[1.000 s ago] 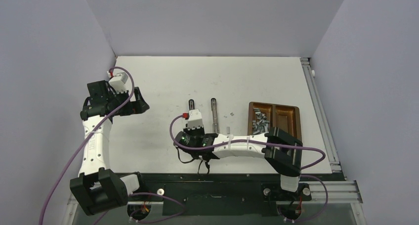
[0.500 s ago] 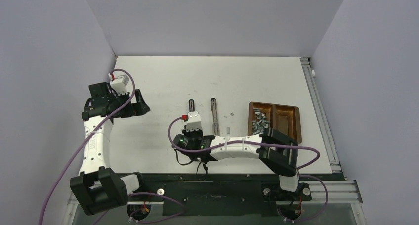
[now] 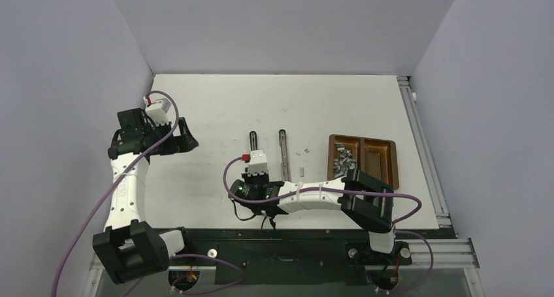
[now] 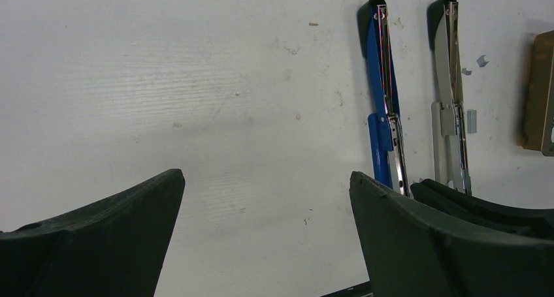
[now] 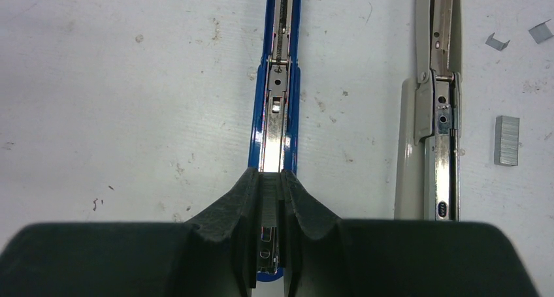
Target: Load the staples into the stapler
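Next, my right gripper lets go of the grey staple strip in the near part of the blue stapler's metal magazine (image 3: 258, 188) (image 5: 268, 205).
A blue stapler (image 5: 281, 62) lies opened flat on the table, its metal magazine facing up; it also shows in the top view (image 3: 253, 140) and the left wrist view (image 4: 382, 81). My right gripper (image 5: 272, 176) is shut on a short grey staple strip (image 5: 270, 191), held right over the near part of the blue stapler's magazine. In the top view the right gripper (image 3: 255, 168) covers that end. The pile of staples (image 3: 344, 160) lies in a brown tray (image 3: 379, 155). My left gripper (image 4: 264, 179) is open and empty, above bare table at the left (image 3: 186, 139).
A second, grey stapler (image 5: 434, 81) lies opened flat, parallel to the right of the blue one (image 3: 283, 152). A loose staple strip (image 5: 506, 140) and two small staple bits (image 5: 496, 42) lie beside it. The table's black front edge is just behind my right wrist.
My right gripper has slid a little toward the near edge along the blue stapler, still holding the strip. The left gripper shifted slightly, then held still.
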Tool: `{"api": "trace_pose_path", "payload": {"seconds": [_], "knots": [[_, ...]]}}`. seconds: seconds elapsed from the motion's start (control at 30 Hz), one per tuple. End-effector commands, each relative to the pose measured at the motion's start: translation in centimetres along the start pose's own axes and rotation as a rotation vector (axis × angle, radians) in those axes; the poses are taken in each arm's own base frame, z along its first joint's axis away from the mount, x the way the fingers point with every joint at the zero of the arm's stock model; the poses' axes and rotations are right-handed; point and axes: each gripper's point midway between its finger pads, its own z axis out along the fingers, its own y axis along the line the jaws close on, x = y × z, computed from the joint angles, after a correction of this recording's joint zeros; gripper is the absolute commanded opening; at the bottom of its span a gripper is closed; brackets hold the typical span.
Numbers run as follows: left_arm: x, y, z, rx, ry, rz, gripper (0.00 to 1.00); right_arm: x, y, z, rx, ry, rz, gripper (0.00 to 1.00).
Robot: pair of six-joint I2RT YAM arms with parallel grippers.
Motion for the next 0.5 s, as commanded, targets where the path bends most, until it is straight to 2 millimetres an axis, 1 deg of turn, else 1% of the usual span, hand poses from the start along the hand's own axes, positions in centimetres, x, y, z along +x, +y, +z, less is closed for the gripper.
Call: {"api": "trace_pose_path", "payload": {"seconds": [0.0, 0.47], "knots": [[-1.39, -0.34, -0.27, 0.008, -0.050, 0.026, 0.96, -0.45, 0.18, -0.18, -0.002, -0.029, 0.037, 0.09], [-1.50, -0.37, -0.28, 0.009, -0.054, 0.028, 0.96, -0.06, 0.20, -0.14, -0.006, -0.020, 0.032, 0.09]]}}
